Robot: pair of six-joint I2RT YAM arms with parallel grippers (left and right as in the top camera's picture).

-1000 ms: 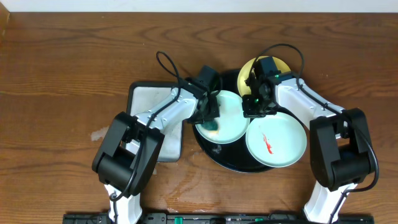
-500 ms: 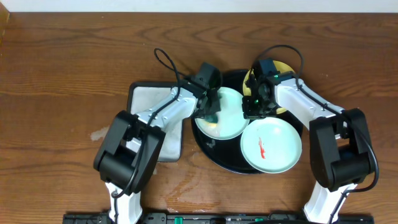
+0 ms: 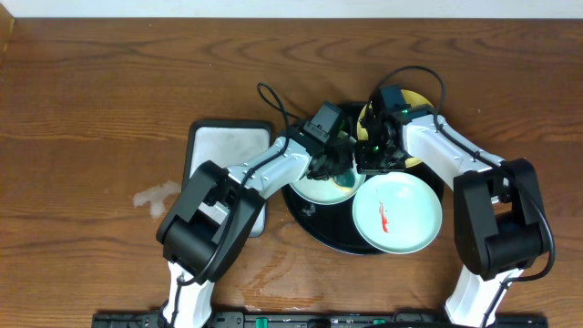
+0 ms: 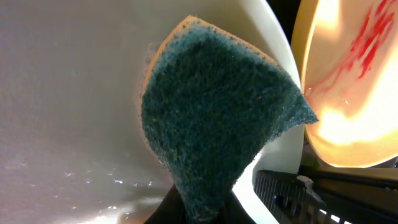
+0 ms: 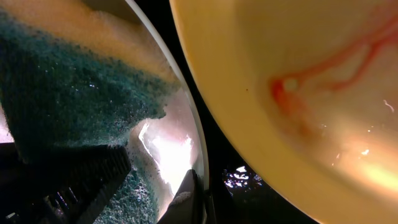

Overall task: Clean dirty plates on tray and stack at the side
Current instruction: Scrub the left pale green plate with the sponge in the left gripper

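Note:
My left gripper has the green sponge. It will let go of the sponge on the near end of the grey rectangular tray [image 3: 226, 210].
A pale mint-green plate [image 3: 314, 189] lies on the left part of the black tray [image 3: 314, 226]. My left gripper [image 3: 337, 171] is shut on a green sponge [image 4: 211, 124] and presses it on this plate's right side [image 4: 68, 93]. My right gripper [image 3: 366, 166] is shut on the same plate's right rim [image 5: 198, 155]. A second mint plate [image 3: 410, 219] with a red smear overlaps the tray's right side. A yellow plate [image 3: 412, 97] lies at the tray's back, mostly hidden under my right arm.
A grey rectangular tray [image 3: 223, 146] lies left of the black tray, partly under my left arm. Both arms meet over the black tray. Brown wooden table [image 3: 91, 109] surrounds everything. A wet patch [image 3: 155, 193] marks the table at the left.
My left gripper has dragged the sponge from the plate's left side to its right side. The smeared mint plate slid slightly left. My right gripper has stayed on the rim.

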